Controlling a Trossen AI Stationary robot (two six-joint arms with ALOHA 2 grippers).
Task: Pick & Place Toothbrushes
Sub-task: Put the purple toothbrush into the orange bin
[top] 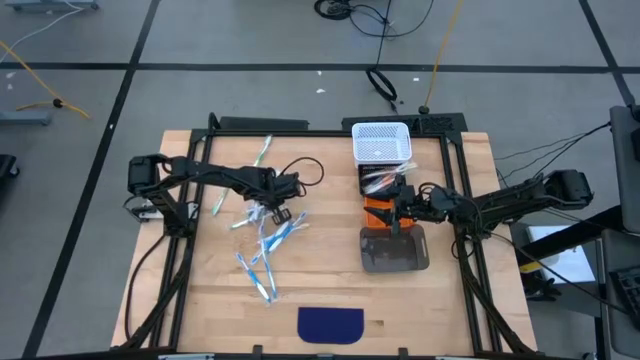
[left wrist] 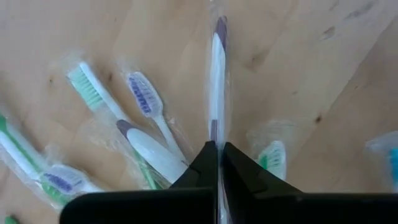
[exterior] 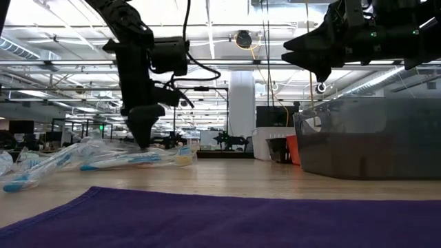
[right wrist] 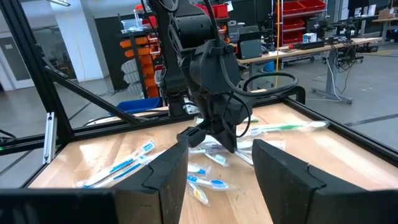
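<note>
Next, my left gripper lets go of the white toothbrush between the fingertips of my right gripper, up above the edge of the orange bin (top: 366, 199).
Several toothbrushes (top: 265, 235) in clear wrappers, blue, green and white, lie scattered on the wooden table; the low view shows the pile (exterior: 103, 158). My left gripper (top: 279, 210) points down into this pile (exterior: 143, 140) and is shut on a white toothbrush with a purple end (left wrist: 216, 74). My right gripper (top: 398, 218) hangs open (right wrist: 221, 168) and empty above the bins (exterior: 320, 69), facing the left arm across the table. More wrapped toothbrushes (right wrist: 205, 177) lie beyond it. My left gripper pinches the white toothbrush by its handle (left wrist: 214, 130) between the two fingertips, coming from above and pointing down. The fingers lie in line with the brush's length. The rest of the brush stretches flat over the table, and I cannot tell whether it is lifted.
A white mesh basket (top: 382, 142), an orange bin (top: 376, 207) and a dark grey bin (top: 393, 250) stand in a row on the table's right half. A purple cloth (top: 331, 323) lies at the near edge. Black frame rails (top: 185, 250) run along both sides.
</note>
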